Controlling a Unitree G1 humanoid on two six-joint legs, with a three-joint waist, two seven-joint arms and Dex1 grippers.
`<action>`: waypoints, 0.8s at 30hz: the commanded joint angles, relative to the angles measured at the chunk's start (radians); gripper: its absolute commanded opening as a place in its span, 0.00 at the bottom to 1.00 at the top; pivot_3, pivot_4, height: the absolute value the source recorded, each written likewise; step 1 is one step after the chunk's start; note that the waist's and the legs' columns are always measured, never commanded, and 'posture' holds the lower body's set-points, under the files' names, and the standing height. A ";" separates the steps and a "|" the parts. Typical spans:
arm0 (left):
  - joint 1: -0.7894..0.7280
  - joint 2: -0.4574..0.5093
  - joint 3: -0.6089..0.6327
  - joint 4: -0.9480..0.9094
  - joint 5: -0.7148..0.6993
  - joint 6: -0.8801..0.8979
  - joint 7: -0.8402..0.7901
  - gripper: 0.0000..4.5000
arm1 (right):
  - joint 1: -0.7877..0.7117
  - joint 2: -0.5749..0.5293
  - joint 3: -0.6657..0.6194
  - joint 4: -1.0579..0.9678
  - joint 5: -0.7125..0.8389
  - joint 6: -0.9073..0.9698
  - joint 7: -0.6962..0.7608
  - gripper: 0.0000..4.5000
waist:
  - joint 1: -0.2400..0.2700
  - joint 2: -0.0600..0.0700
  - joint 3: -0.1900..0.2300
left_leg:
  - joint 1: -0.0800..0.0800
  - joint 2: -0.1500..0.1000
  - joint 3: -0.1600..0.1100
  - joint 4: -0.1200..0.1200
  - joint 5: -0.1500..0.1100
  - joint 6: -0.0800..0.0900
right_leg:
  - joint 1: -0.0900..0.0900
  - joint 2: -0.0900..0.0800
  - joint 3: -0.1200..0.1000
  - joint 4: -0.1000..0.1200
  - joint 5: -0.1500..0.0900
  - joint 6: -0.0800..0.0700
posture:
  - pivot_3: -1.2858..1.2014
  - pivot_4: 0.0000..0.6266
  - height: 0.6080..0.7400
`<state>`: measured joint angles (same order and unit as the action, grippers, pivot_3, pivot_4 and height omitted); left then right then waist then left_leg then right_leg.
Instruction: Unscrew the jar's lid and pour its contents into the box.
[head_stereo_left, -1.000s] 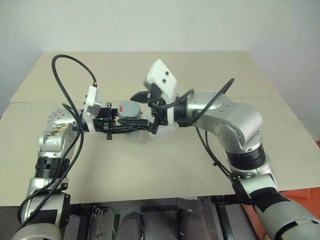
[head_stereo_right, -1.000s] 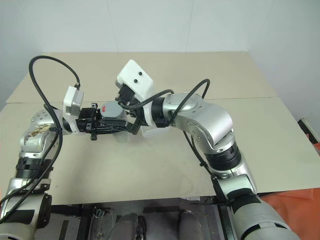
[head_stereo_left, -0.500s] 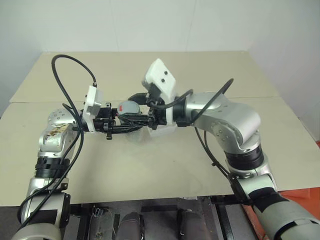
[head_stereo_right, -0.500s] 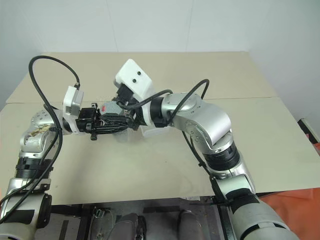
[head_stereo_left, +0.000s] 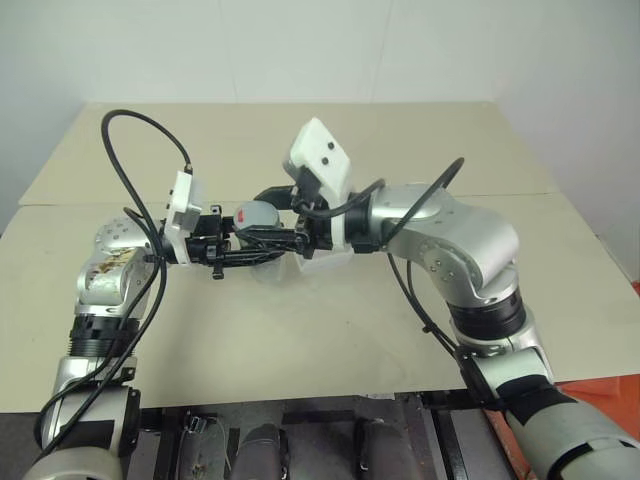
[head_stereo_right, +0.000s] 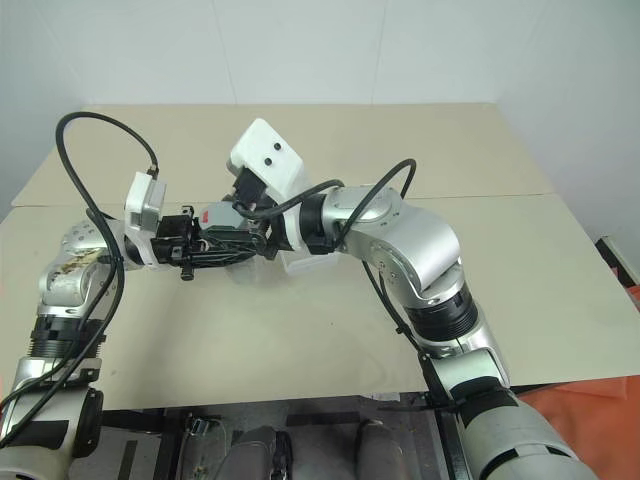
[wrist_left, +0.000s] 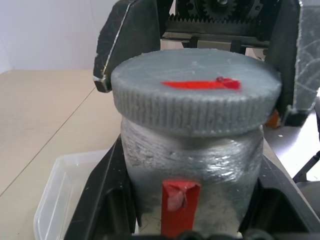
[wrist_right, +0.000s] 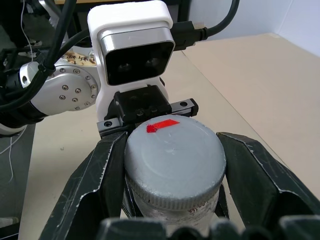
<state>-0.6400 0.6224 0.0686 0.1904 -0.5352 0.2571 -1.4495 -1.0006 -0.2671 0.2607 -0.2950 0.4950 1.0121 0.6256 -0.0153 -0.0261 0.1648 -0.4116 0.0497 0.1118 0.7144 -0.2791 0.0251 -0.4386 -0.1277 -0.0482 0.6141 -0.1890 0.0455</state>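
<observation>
I should let go of the grey lid with my right gripper on the table (head_stereo_left: 402, 247) next to the clear box, away from the jar.
The silvery-grey jar (wrist_left: 200, 170), with a red stripe down its side, stands upright above the table with my left gripper (wrist_left: 190, 205) shut on its body. The grey ribbed lid (wrist_left: 195, 95), marked with a red strip on top, sits on the jar. My right gripper (wrist_right: 175, 172) reaches in from the opposite side and is shut on the lid, one finger (wrist_right: 102, 172) against each side of its rim. The contents are hidden inside the jar. The clear whitish box (wrist_left: 60, 192) lies on the table just below and beyond the jar, box (head_stereo_left: 328, 263) under my right wrist.
The beige table (head_stereo_left: 300, 330) stretches wide in front of and behind the arms, with a seam across its middle. A black cable (head_stereo_left: 130, 150) loops up from my left wrist. Something orange (head_stereo_left: 600, 390) lies off the table's near right corner.
My right gripper's fingers, spread apart around the jar's top a second ago, have closed onto the lid. The left gripper and jar have stayed still.
</observation>
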 joint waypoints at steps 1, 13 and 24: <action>0.047 0.001 -0.009 -0.065 -0.012 -0.003 -0.007 0.45 | -0.053 -0.023 -0.067 0.001 -0.026 -0.089 -0.001 0.62 | 0.000 0.000 0.000 | 0.000 0.000 0.000 0.000 0.000 0.000 | 0.000 0.000 0.000 0.000 0.000 0.000 | 0.52 0.24 1.00; 0.077 0.014 -0.017 -0.095 -0.036 0.017 -0.026 0.45 | -0.058 -0.079 -0.110 0.037 -0.019 -0.203 0.102 0.62 | -0.003 0.000 0.000 | 0.000 0.000 0.000 0.000 0.000 0.000 | 0.000 0.000 -0.001 0.000 0.000 0.000 | 0.52 0.24 1.00; 0.005 -0.006 0.082 -0.035 -0.028 -0.023 0.134 0.45 | 0.190 -0.195 -0.238 0.015 -0.117 -0.152 -0.088 0.62 | 0.008 0.000 0.000 | -0.001 0.000 -0.001 0.000 0.000 0.000 | 0.000 0.000 -0.001 -0.001 0.000 0.000 | 0.52 0.24 1.00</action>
<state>-0.6172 0.6188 0.1117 0.1729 -0.5515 0.2572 -1.3494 -0.8237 -0.4472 0.0784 -0.2374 0.3932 0.8480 0.5759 -0.0077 -0.0263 0.1647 -0.4129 0.0496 0.1111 0.7141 -0.2792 0.0252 -0.4384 -0.1277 -0.0491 0.6124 -0.1890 0.0455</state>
